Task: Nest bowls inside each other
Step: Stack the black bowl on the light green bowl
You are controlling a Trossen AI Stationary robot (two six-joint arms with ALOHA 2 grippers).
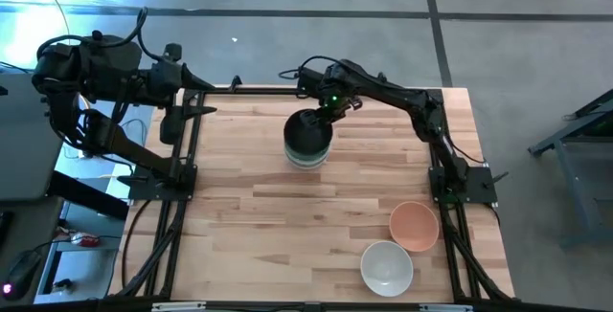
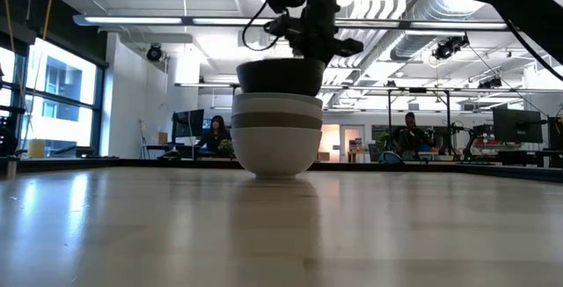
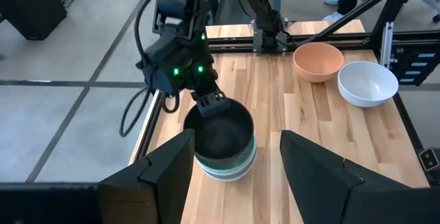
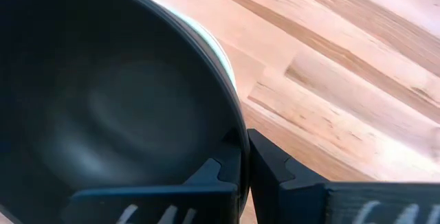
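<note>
The robot's right gripper should release the black bowl down inside the mint-edged bowl stack (image 1: 300,145) at the far middle of the table.
A stack of nested bowls (image 1: 308,142) stands on its white bottom bowl at the table's far middle. The black bowl (image 2: 280,76) sits on top; below it in the low view show a pale bowl, a grey-brown band and a white bowl. My right gripper (image 1: 328,113) is at the stack's far side, shut on the black bowl's rim. The peach-orange bowl (image 1: 415,226) and a white bowl (image 1: 387,266) rest apart on their bases near the right near corner. My left gripper (image 3: 237,176) waits open at the far left, facing the stack (image 3: 221,145). My right gripper holds the black bowl by its rim (image 4: 240,141) on the far side. One finger (image 4: 216,176) is inside the bowl and the other finger (image 4: 278,172) outside, coming from above and pointing down. The bowl sits upright, nested in the top of the stack.
The right arm (image 1: 421,111) reaches from the table's right edge across the far right part. Black frame rails (image 1: 187,149) run along both side edges. Bare wood (image 1: 268,226) lies left of and nearer than the stack. People sit in the room beyond (image 2: 214,133).
</note>
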